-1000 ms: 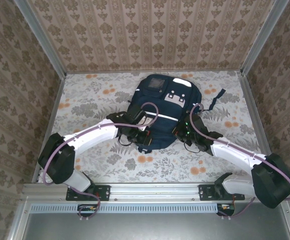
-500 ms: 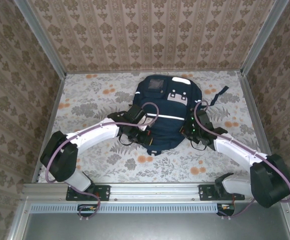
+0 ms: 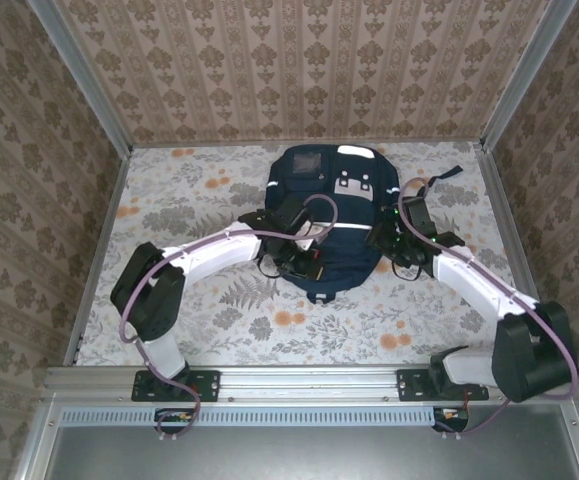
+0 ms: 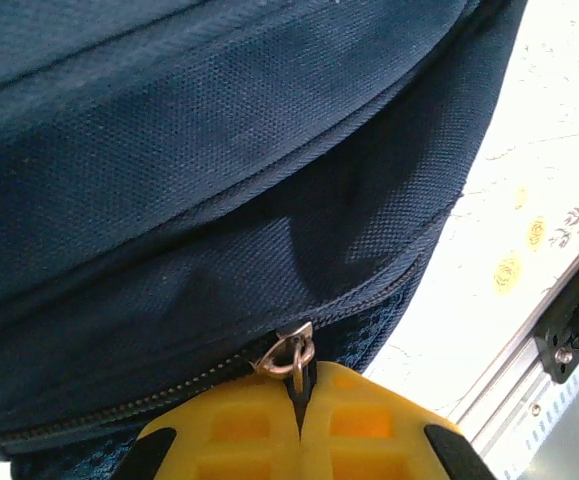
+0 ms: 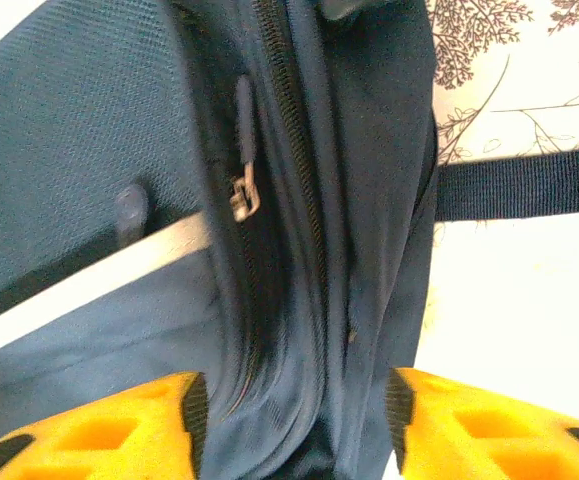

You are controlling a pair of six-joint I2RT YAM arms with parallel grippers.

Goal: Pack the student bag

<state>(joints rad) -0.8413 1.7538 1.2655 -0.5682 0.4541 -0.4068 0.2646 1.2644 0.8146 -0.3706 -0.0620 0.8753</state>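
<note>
The fabric around the zipper pull in the robot's left gripper is slack, so next the right gripper takes the bag's near edge (image 3: 353, 279) and pulls the bag away from the left gripper.
The student bag (image 3: 334, 200), navy with a white stripe, lies flat in the middle of the table. My left gripper (image 3: 307, 268) is at its near edge. In the left wrist view the yellow fingers (image 4: 239, 430) are shut on the metal zipper pull (image 4: 291, 352) of the bag (image 4: 219, 170). My right gripper (image 3: 381, 240) is at the bag's right side. In the right wrist view its fingers (image 5: 99, 430) stand apart with a fold of the bag's fabric (image 5: 299, 400) between them. A second zipper pull (image 5: 241, 195) and the white stripe (image 5: 89, 275) lie ahead of it.
A floral cloth (image 3: 199, 190) covers the table, with papered walls on three sides. A dark strap (image 3: 439, 182) trails from the bag's right side toward the right wall, seen as strap (image 5: 519, 185). A metal rail (image 3: 309, 385) runs along the near edge.
My right gripper has opened and moved farther up the bag's right side. The left gripper, still shut, has slid right along the near edge. The bag has shifted slightly away.
</note>
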